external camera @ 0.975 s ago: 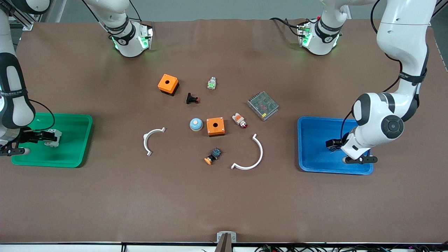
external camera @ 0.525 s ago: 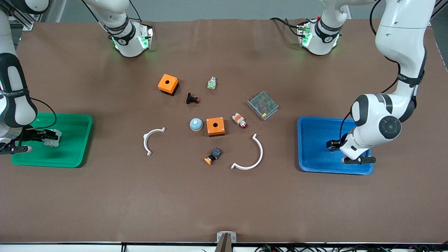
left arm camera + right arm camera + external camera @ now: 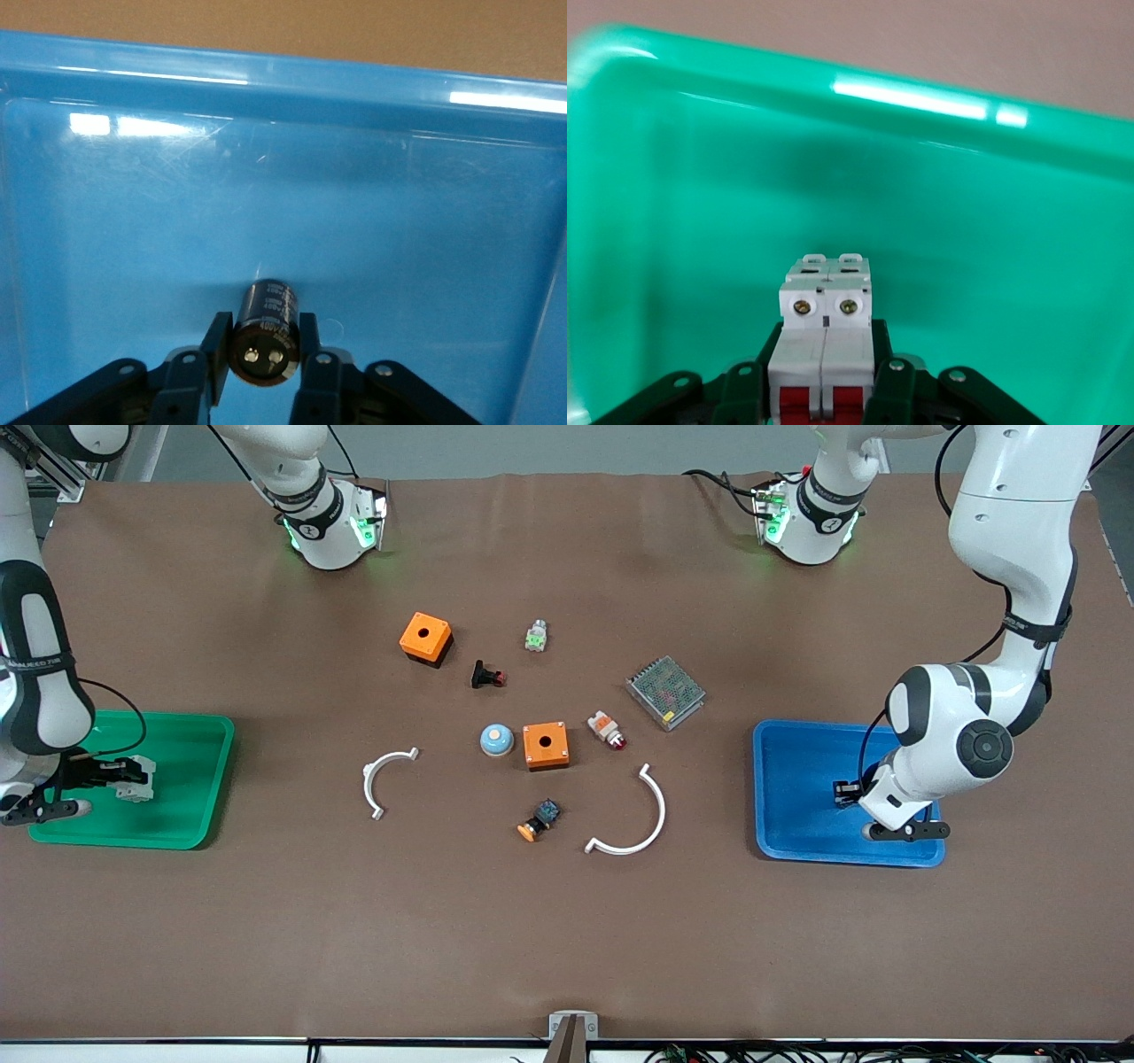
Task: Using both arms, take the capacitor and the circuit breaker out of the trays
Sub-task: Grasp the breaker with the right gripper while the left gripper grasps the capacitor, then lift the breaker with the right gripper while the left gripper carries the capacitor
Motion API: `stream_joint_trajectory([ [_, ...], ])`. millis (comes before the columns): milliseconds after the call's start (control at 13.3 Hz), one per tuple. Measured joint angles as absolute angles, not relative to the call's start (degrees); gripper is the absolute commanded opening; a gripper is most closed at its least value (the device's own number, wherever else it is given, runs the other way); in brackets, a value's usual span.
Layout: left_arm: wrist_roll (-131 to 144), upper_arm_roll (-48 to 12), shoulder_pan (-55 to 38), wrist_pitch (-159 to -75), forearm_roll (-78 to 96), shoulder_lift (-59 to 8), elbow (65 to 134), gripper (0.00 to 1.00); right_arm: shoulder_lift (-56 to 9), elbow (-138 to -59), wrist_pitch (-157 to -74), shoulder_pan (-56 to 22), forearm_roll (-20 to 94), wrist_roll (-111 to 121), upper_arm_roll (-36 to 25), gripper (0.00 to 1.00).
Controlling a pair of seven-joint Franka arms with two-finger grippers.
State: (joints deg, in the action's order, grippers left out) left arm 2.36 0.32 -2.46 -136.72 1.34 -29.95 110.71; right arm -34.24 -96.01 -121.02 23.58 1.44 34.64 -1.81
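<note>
Next, I let go of the capacitor with my left gripper on the table, inside the curve of the larger white arc (image 3: 634,807).
My left gripper (image 3: 846,791) is low in the blue tray (image 3: 797,824) at the left arm's end of the table. It is shut on the capacitor (image 3: 264,329), a small black cylinder lying between the fingers (image 3: 310,341) just over the tray floor (image 3: 292,204). My right gripper (image 3: 120,772) is low in the green tray (image 3: 208,779) at the right arm's end. It is shut on the breaker (image 3: 137,770), a light-grey block with red marks (image 3: 827,341), held over the tray floor (image 3: 833,186).
Between the trays lie two orange boxes (image 3: 425,638) (image 3: 545,745), a black push button (image 3: 486,676), a grey-green switch (image 3: 535,636), a white-orange part (image 3: 606,729), a mesh-topped metal box (image 3: 665,692), a blue dome (image 3: 496,740), a black-blue button (image 3: 539,819) and two white arcs (image 3: 383,779) (image 3: 642,824).
Both hands have shifted only slightly inside their trays, and both arms' upper links have swung a little. Each gripper still holds its part.
</note>
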Motion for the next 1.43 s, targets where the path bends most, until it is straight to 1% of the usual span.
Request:
stream_joint_trajectory([
  [150,2.36,0.31,-2.52,-136.64,1.34,-29.95,110.22,0.19,-30.93,-91.66,-111.58,17.94,1.46,25.29,-1.54,0.0],
  [225,2.39,0.29,-2.6,-136.18,1.34,-29.93,109.59,0.19,-28.98,-91.02,-109.22,14.36,1.49,20.36,-1.33,0.0],
  [375,4.05,0.21,-3.2,-131.82,1.34,-29.27,107.24,0.19,-26.77,-91.18,-107.5,6.44,2.17,11.39,-1.13,0.01],
  [525,8.65,0.07,-5.77,-124.24,1.34,-27.56,103.49,0.19,-26.88,-92.04,-107.88,-0.75,5.07,2.52,-1.03,0.01],
  [675,16.47,-0.05,-10.62,-119.53,1.34,-26.34,99.51,0.19,-27.37,-93.3,-110.11,-6.91,6.87,-5.52,-1.0,0.01],
  [900,28.38,-0.18,-18.77,-118.23,1.34,-27.05,95.36,0.19,-27.99,-95.16,-116.75,-14.37,7.09,-16.57,-0.99,0.01],
  [1125,38.53,-0.24,-25.36,-118.23,1.34,-32.15,90.39,0.19,-30.59,-95.9,-123.96,-19.59,7.13,-23.99,-1.03,0.01],
  [1425,45.16,-0.27,-29.64,-118.44,1.35,-40.64,82.48,0.19,-36.7,-95.98,-133.33,-22.17,7.13,-28.16,-1.13,0.01],
])
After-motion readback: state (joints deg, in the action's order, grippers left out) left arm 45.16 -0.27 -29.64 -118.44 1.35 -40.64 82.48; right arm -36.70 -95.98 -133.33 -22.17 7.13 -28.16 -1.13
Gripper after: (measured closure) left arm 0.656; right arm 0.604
